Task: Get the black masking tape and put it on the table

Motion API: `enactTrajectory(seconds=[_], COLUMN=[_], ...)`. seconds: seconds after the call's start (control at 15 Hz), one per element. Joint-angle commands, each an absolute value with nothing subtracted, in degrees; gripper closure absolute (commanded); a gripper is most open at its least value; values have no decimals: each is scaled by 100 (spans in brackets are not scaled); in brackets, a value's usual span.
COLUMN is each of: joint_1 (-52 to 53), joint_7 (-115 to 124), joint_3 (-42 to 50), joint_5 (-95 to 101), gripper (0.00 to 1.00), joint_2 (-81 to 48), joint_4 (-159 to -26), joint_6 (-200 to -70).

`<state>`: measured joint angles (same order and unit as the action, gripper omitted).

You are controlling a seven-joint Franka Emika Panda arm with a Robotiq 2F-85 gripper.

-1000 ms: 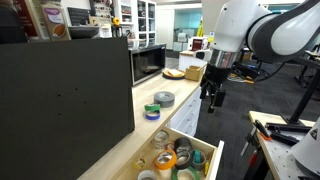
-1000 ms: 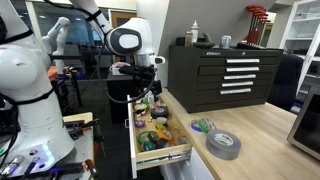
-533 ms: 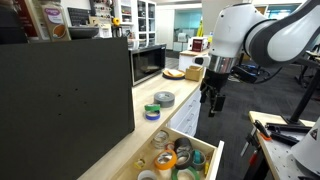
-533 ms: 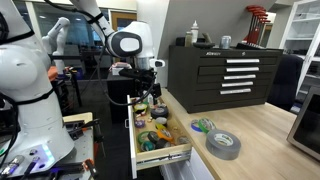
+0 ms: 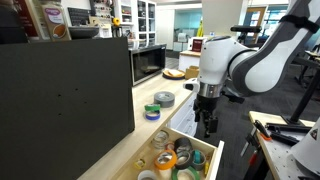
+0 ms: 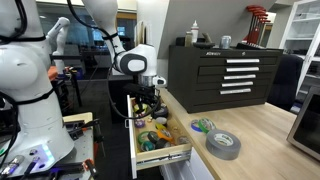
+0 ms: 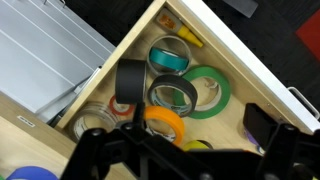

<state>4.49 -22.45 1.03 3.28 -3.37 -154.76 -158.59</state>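
Note:
Next, I close my gripper on the side of the black masking tape (image 5: 187, 164) (image 7: 194, 98) next to the green roll, as the tape lies flat in the drawer.
The open drawer (image 5: 209, 152) under the table (image 5: 176, 86) holds several tape rolls. In the wrist view the black masking tape (image 7: 172, 95) lies flat as a dark ring, between a green ring (image 7: 212, 90) and an orange roll (image 7: 165, 122). A matte black roll (image 7: 130, 80) stands on edge beside it. My gripper (image 7: 175, 138) hangs open and empty just above these rolls. It also shows in both exterior views (image 5: 207, 122) (image 6: 150, 108), low over the drawer (image 6: 162, 153). In the exterior views the black tape shows in the drawer as a dark ring beside the orange roll.
A flat grey roll (image 5: 164, 98) (image 6: 223, 144) and green-and-blue stacked rolls (image 5: 151, 110) (image 6: 203, 125) sit on the countertop (image 6: 265, 150). A big black panel (image 5: 60, 100) and a microwave (image 5: 148, 62) stand along it. A black tool chest (image 6: 220, 75) stands behind.
The arm has come down and in from beside the counter to just over the open drawer. The gripper stays empty and the rolls have not moved.

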Motion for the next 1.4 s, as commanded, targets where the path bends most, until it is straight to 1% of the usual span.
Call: enactTrajectory(seconds=[0.0,0.27,0.8,1.33], joint_1=[309,155,-233,-538], joint_7=[-2615,-2816,-3193,-3283], joint_3=[-232,-527,-823,-1002], joint_5=[230,411,743,772], gripper=[0,0,0,0], joint_2=[-1178,-1917,-3148,-3735], joint_4=[-14884,-14272,-13235,-12953], joint_6=[-15993,-15914,-15696,-15542])
